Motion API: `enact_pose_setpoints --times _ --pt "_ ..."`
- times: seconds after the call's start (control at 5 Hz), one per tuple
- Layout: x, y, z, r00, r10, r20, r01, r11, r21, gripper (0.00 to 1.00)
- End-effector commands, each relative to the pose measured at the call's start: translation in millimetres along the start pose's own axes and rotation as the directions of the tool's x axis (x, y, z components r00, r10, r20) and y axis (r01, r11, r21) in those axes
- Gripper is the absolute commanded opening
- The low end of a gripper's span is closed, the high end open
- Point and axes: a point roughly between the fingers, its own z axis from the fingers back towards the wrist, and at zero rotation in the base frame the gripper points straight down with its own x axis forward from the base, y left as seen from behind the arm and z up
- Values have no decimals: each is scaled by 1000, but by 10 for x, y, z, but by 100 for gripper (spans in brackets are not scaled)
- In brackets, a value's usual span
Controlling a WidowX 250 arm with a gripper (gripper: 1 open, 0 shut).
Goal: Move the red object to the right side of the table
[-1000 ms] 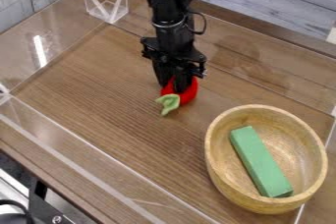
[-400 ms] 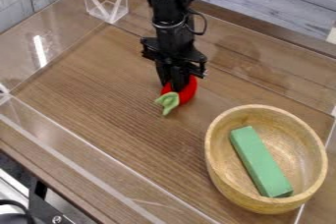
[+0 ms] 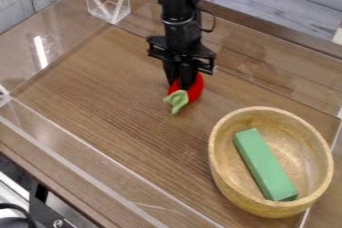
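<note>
The red object will leave my gripper when I set it down and let it go on the table [image 3: 225, 96], at a spot just behind the wooden bowl.
The red object [image 3: 193, 90], a small strawberry-like toy with a light green leafy stem pointing down-left, is pinched between the fingers of my gripper [image 3: 189, 82] near the middle of the table [image 3: 94, 92]. The black arm comes straight down from above onto it. The gripper is shut on the toy, whose red body shows between the fingers. Whether the toy still touches the wood is unclear; it looks slightly raised.
A round wooden bowl [image 3: 227, 162] with a green rectangular block [image 3: 263, 164] in it stands at the front right. Low clear acrylic walls [image 3: 67, 162] edge the tabletop. A clear folded stand [image 3: 107, 5] sits at the back left.
The jaws have closed tighter on the red toy. Arm and toy have shifted a little to the right and slightly up.
</note>
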Motion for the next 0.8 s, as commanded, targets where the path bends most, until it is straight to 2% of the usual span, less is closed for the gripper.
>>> enact_pose_setpoints --times 0.0,0.6 --pt "25 -165 -105 1000 -12 -29 12 1000 -11 0" --pt "42 -440 -193 998 -26 -58 24 999 -41 0"
